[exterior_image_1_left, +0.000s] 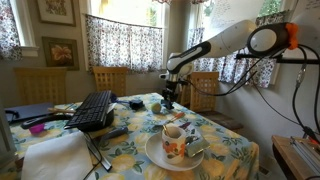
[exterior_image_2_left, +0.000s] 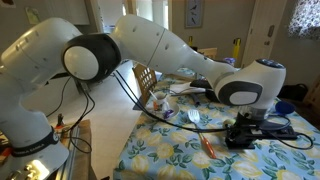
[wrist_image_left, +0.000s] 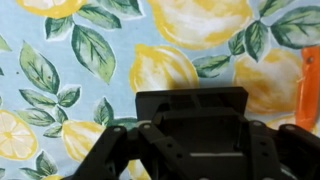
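Next, my gripper lets go of the black block on the lemon-print tablecloth (exterior_image_1_left: 168, 106) (wrist_image_left: 187, 104) beside the orange stick.
My gripper (exterior_image_1_left: 168, 97) is low over the lemon-print tablecloth (wrist_image_left: 90, 60), near the far side of the table; it also shows in an exterior view (exterior_image_2_left: 246, 131). In the wrist view a black rectangular block (wrist_image_left: 191, 103) fills the space between the spread finger links of the gripper (wrist_image_left: 192, 140). The fingertips are hidden, so I cannot see whether they press on the block. An orange-handled spatula (wrist_image_left: 310, 80) lies on the cloth beside the gripper; it also shows in an exterior view (exterior_image_2_left: 205, 144).
A white plate (exterior_image_1_left: 160, 155) with a patterned mug (exterior_image_1_left: 173, 139) and a spoon stands at the near table edge. A black keyboard (exterior_image_1_left: 93, 110), a white cloth (exterior_image_1_left: 55, 155) and wooden chairs (exterior_image_1_left: 205, 90) surround the table. Cables hang from the arm.
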